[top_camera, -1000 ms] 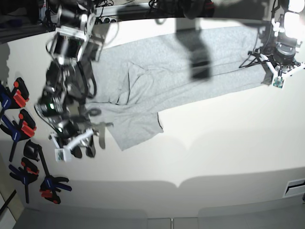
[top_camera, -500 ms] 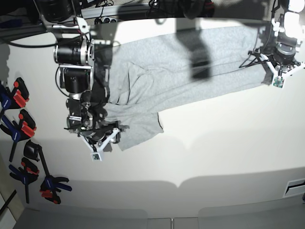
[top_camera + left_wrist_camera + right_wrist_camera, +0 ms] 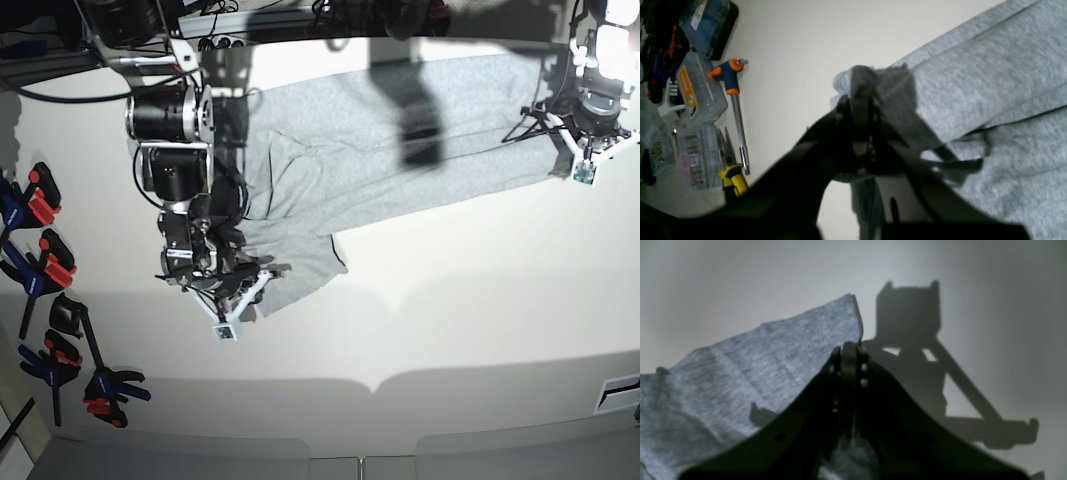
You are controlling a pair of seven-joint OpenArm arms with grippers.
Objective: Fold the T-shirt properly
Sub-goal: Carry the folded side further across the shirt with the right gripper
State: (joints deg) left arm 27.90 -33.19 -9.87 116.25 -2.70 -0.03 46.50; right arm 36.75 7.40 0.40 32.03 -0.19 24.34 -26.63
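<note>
The robot's right gripper will let go of the flap on the grey T-shirt's body, by the crease (image 3: 262, 217) just behind the flap.
The light grey T-shirt (image 3: 380, 150) lies spread across the back of the white table, with a flap hanging toward the front at its left end. My right gripper (image 3: 262, 275) sits on that flap. In the right wrist view its jaws (image 3: 848, 355) are shut, and the grey cloth (image 3: 773, 373) lies nearly flat under them. My left gripper (image 3: 555, 148) is at the shirt's right edge. In the left wrist view it (image 3: 862, 90) is shut on a bunched fold of the T-shirt (image 3: 973, 93).
Several black, red and blue clamps (image 3: 45, 270) lie along the table's left edge. The left wrist view shows a T-handle driver (image 3: 735, 100), clear plastic parts boxes (image 3: 696, 100) and yellow-handled pliers (image 3: 733, 180) beside the shirt. Bare tabletop (image 3: 480, 300) lies in front of the shirt.
My right arm swung right from the clamps onto the shirt's front-left flap, and its jaws went from open to shut on the cloth. The left arm has not moved.
</note>
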